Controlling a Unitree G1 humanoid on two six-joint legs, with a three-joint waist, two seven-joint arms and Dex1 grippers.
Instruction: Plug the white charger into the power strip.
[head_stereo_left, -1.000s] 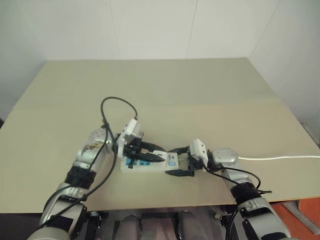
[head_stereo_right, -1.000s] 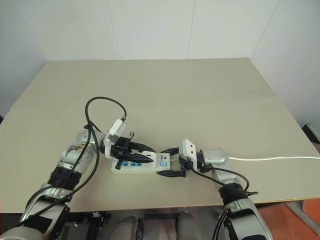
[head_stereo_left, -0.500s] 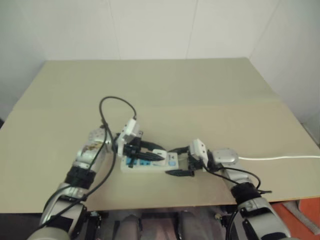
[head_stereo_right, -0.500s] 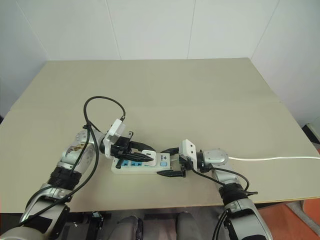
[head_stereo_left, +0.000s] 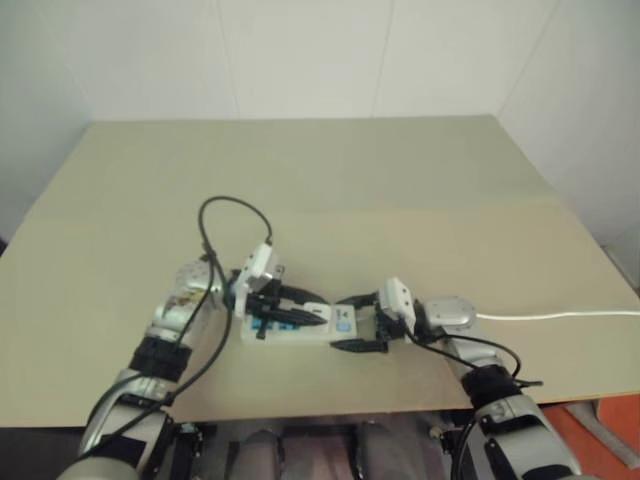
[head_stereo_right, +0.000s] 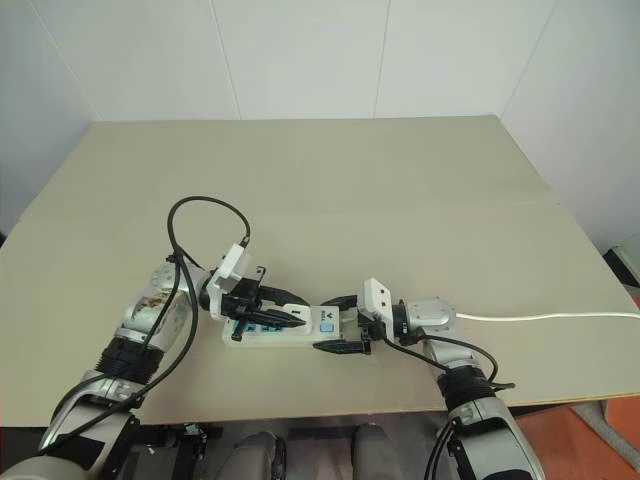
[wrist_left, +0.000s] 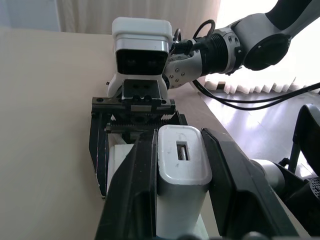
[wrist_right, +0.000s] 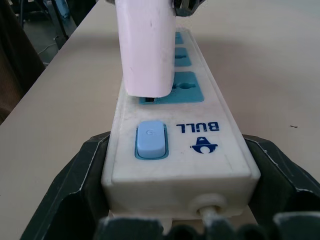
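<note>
Next, I release the white charger with my left gripper, upright in the power strip's blue socket (head_stereo_left: 315, 323) beside the pale blue switch.
The power strip (head_stereo_right: 262, 337) lies on the tan table near its front edge, a long white bar with blue socket faces (wrist_right: 188, 86) and a pale blue switch (wrist_right: 150, 138). My right gripper (head_stereo_right: 324, 324) is shut on the strip's switch end, one black finger on each side. My left gripper (head_stereo_right: 296, 318) is shut on the white charger (wrist_left: 182, 165), gripping it by its sides. The white charger (wrist_right: 146, 45) stands upright on the socket beside the switch. Its lower end is at the blue face, with a dark slot showing underneath.
The strip's thin white cord (head_stereo_right: 540, 318) runs off to the right across the table. A black cable loop (head_stereo_right: 205, 205) arches over my left forearm. The table's front edge (head_stereo_right: 300, 412) is close in front of the strip; wide bare tabletop (head_stereo_right: 380, 190) lies beyond.
The left gripper has tipped slightly downward with the charger over the strip. The right gripper and the strip have stayed put.
</note>
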